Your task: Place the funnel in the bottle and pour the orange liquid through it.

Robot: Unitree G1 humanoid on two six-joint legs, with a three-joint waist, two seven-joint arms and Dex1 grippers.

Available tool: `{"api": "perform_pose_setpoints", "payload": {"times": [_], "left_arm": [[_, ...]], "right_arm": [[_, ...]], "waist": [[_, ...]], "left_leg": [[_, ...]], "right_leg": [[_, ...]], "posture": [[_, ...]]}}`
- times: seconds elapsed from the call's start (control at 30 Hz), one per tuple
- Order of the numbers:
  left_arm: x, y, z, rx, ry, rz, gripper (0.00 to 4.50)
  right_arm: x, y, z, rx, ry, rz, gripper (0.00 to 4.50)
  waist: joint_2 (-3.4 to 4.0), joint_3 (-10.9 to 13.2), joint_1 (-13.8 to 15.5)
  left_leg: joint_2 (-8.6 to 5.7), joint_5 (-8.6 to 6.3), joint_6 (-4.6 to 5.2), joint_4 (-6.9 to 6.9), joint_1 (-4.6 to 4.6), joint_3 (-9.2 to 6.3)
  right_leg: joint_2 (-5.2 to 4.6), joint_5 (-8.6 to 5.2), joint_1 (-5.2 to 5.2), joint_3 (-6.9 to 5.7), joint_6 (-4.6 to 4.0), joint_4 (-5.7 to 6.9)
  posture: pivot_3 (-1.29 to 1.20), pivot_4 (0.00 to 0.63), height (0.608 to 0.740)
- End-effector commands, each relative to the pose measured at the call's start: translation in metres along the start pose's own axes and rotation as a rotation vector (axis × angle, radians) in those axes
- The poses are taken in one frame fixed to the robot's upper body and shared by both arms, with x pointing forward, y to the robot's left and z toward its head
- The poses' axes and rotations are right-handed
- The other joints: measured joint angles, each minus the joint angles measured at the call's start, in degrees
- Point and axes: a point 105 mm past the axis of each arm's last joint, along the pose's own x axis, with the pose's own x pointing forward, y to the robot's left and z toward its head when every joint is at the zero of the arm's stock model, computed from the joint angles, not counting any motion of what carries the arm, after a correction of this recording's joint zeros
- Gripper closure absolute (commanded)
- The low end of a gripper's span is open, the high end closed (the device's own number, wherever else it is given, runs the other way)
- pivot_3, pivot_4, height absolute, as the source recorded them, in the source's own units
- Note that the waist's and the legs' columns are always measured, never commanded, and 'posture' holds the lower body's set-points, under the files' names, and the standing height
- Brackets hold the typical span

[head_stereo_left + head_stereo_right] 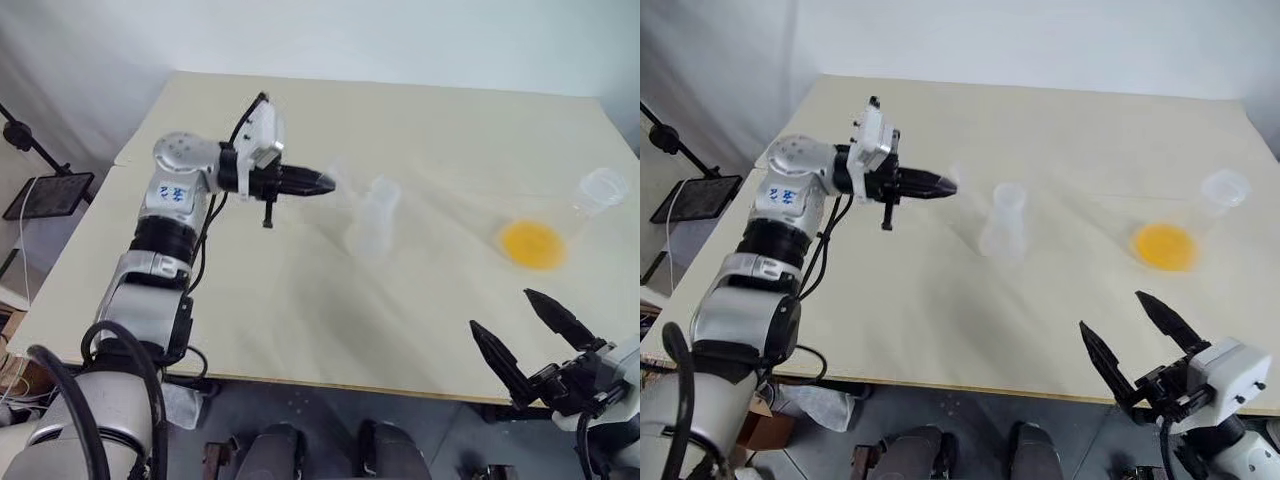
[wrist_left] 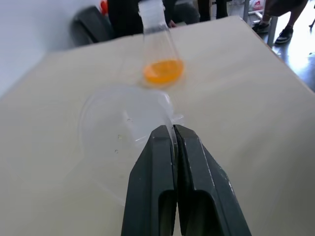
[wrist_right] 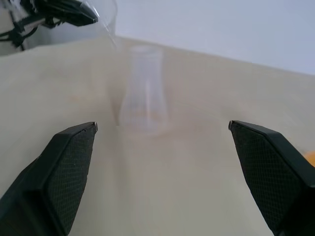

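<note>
The funnel, now held in the air beside the bottle, will be let go by my left gripper in the opening at the top of the slim clear bottle [image 1: 384, 183].
My left gripper [image 1: 325, 183] is shut on the rim of the funnel [image 2: 123, 132], a clear plastic cone held in the air above the table. It hangs just left of the bottle [image 1: 373, 220], a slim clear flask standing upright mid-table, also in the right wrist view [image 3: 144, 93]. Farther right stands a broader flask [image 1: 590, 200] holding the orange liquid [image 1: 532, 244], also in the left wrist view [image 2: 163, 72]. My right gripper [image 1: 502, 310] hovers open near the table's front right edge, its fingers spread wide with nothing between them, pointing toward the bottle.
The pale table [image 1: 300, 330] ends close in front of me and on the left. A dark stand with a flat plate [image 1: 48, 193] is off its left side. A person's feet [image 2: 288, 19] stand beyond the table's right side.
</note>
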Motion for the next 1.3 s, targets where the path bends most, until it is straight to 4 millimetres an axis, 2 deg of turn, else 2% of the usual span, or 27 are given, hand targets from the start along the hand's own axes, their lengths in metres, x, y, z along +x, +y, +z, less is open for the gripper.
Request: {"api": "perform_pose_setpoints", "payload": {"times": [0.03,0.13,0.27,0.53,0.73,0.83,1.0,1.23,1.3], "left_arm": [[0.012,0.012,0.018,0.14,0.045,0.003,4.49],[0.022,0.019,0.026,0.193,0.074,0.011,4.49],[0.026,0.021,0.023,0.272,0.153,0.007,4.49],[0.028,0.018,0.013,0.315,0.257,-0.054,4.49],[0.039,0.009,0.007,0.324,0.285,-0.121,4.49],[0.045,0.009,0.009,0.309,0.273,-0.123,3.85],[0.048,0.009,0.014,0.267,0.225,-0.117,2.26],[0.03,0.006,0.015,0.093,0.086,-0.117,0.13],[0.017,0.004,0.012,0.009,0.012,-0.111,0.06]], "right_arm": [[-0.005,-0.011,0.011,-0.021,-0.055,-0.064,0.0],[-0.004,-0.005,0.006,-0.023,-0.041,-0.05,0.0],[-0.002,0.002,0.003,-0.009,-0.053,-0.053,0.0],[0.0,0.004,0.001,-0.009,-0.059,-0.054,0.0],[0.005,0.005,-0.001,-0.006,-0.061,-0.044,0.0],[0.006,0.005,-0.002,-0.004,-0.061,-0.039,0.0],[0.007,0.006,-0.004,-0.001,-0.059,-0.036,0.0],[0.007,0.005,-0.005,-0.004,-0.057,-0.042,0.0],[0.006,0.004,-0.005,-0.009,-0.057,-0.049,0.0]], "waist": [[-0.01,0.0,-0.02],[-0.01,0.01,-0.16],[0.0,0.0,-0.35],[-0.02,0.01,-0.19],[-0.02,0.01,0.04],[-0.02,0.01,0.11],[-0.02,0.01,-0.14],[-0.02,0.01,-0.54],[-0.01,0.01,-0.72]], "left_leg": [[0.01,0.0,0.0,0.0,0.0,0.03],[0.04,0.0,0.01,-0.02,0.01,0.1],[0.06,0.0,0.01,-0.04,0.03,0.14],[0.04,0.01,0.05,-0.03,-0.02,0.13],[0.04,0.0,0.08,-0.02,-0.02,0.13],[0.02,0.01,0.09,-0.02,-0.03,0.12],[0.03,0.0,0.11,-0.02,-0.04,0.13],[0.05,0.0,0.11,-0.02,-0.04,0.12],[0.05,0.0,0.1,-0.02,-0.03,0.12]], "right_leg": [[0.01,0.0,-0.01,0.0,0.0,-0.01],[0.02,0.0,-0.03,0.02,0.0,-0.01],[0.02,0.0,-0.05,0.04,0.01,0.0],[0.01,0.0,-0.07,0.03,0.01,-0.01],[0.0,0.0,-0.06,0.03,0.01,-0.01],[-0.01,0.0,-0.06,0.03,0.01,-0.01],[-0.01,0.0,-0.07,0.03,0.01,-0.01],[0.0,0.0,-0.08,0.02,0.01,0.0],[0.0,0.0,-0.08,0.02,0.01,0.0]], "posture": [[0.0,0.15,0.74],[0.0,0.15,0.74],[0.0,0.15,0.74],[0.0,0.15,0.74],[0.0,0.15,0.74],[0.0,0.15,0.74],[0.0,0.15,0.74],[0.0,0.15,0.74],[0.0,0.15,0.74]]}}
